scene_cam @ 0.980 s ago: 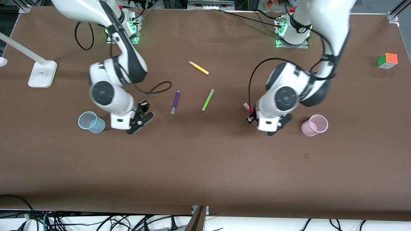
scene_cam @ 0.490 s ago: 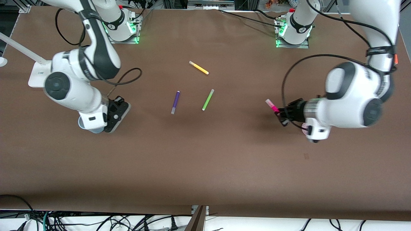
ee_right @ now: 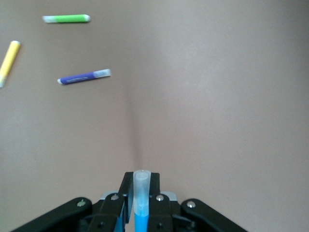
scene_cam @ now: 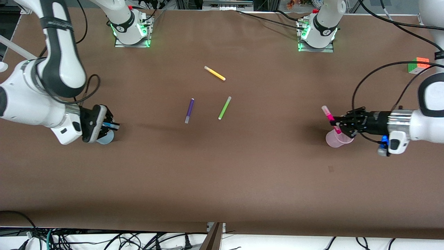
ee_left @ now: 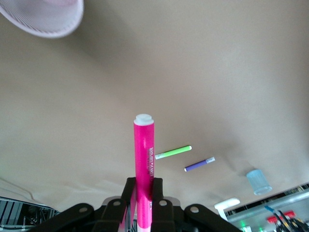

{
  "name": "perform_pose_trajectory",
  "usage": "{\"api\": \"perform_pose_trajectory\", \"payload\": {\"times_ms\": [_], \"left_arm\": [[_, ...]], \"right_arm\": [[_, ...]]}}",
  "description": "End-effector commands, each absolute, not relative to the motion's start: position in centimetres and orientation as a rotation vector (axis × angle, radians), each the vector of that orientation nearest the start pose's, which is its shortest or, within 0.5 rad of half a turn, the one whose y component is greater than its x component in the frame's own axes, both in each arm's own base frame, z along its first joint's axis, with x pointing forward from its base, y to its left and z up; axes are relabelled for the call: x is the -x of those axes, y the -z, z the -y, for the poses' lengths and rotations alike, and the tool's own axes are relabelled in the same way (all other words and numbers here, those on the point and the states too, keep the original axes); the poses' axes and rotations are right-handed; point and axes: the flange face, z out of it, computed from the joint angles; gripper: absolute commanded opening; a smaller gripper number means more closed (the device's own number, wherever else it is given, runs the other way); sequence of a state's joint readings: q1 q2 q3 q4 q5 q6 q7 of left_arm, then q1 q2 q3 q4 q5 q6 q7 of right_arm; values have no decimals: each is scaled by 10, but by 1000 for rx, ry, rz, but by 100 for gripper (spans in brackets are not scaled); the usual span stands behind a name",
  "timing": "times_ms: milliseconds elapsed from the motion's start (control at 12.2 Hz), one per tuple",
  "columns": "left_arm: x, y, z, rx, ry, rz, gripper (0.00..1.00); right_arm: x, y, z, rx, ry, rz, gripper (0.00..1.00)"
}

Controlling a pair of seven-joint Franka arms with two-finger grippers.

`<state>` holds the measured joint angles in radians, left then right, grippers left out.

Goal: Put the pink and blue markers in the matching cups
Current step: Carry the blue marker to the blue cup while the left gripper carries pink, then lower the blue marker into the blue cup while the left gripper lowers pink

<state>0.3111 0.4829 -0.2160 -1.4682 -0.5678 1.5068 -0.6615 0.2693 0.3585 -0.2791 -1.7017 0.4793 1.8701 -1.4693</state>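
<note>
The pink marker, still held higher than the cup and off to its side, will have its pale end up when my left gripper lets go of it inside the pale pink cup (scene_cam: 340, 135) (ee_left: 44, 12).
My left gripper (scene_cam: 340, 125) is shut on the pink marker (scene_cam: 329, 115), which tilts with its pale end up. The marker is still higher than the pale pink cup (scene_cam: 333, 141) and off to its side. In the left wrist view the pink marker (ee_left: 144, 150) stands between the fingers of the left gripper (ee_left: 144, 186), and the pink cup (ee_left: 46, 19) shows at the edge. My right gripper (scene_cam: 107, 125) is shut on the blue marker (scene_cam: 113, 125) over the pale blue cup (scene_cam: 105, 139), which it partly hides. In the right wrist view the right gripper (ee_right: 141, 189) grips the blue marker (ee_right: 141, 195), greyish end outward.
A yellow marker (scene_cam: 215, 73), a dark purple marker (scene_cam: 189, 110) and a lime green marker (scene_cam: 224, 108) lie mid-table between the arms. A colour cube (scene_cam: 418, 65) sits at the left arm's end. A white lamp arm (scene_cam: 12, 48) is at the right arm's end.
Both arms swung outward with their markers. The right gripper moved from beside the blue cup to over it. The left gripper carried the pink marker across to the pink cup.
</note>
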Motion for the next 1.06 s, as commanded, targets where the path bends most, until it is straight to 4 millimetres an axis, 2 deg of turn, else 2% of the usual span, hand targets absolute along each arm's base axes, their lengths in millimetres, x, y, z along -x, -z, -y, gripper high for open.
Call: {"api": "perform_pose_trajectory", "payload": {"times_ms": [0,163,327,490,653,816,980], "left_arm": [[-641,-377,-80,-2142,800,-957,0],[-633,-343,-129,-2003,805,-938,0],[-626,-310,-167,-1869,808,-957,0],[-625,-285,-177,-1772,820,-966,0],[-621,-251,-180,-1644,855,-984,0],[-613,-215,-174,-1586,918,-998,0],[-608,-203,-170,-1568,948,-1002,0]], "right_arm": [[-633,-373,-17,2089,234,1690,11],[-631,-357,11,1996,294,1685,11],[-628,-338,38,1916,351,1677,11],[-622,-320,60,1837,404,1645,11],[-618,-311,76,1804,425,1625,11],[-616,-306,83,1782,438,1645,11],[-613,-299,93,1773,439,1638,11]]}}
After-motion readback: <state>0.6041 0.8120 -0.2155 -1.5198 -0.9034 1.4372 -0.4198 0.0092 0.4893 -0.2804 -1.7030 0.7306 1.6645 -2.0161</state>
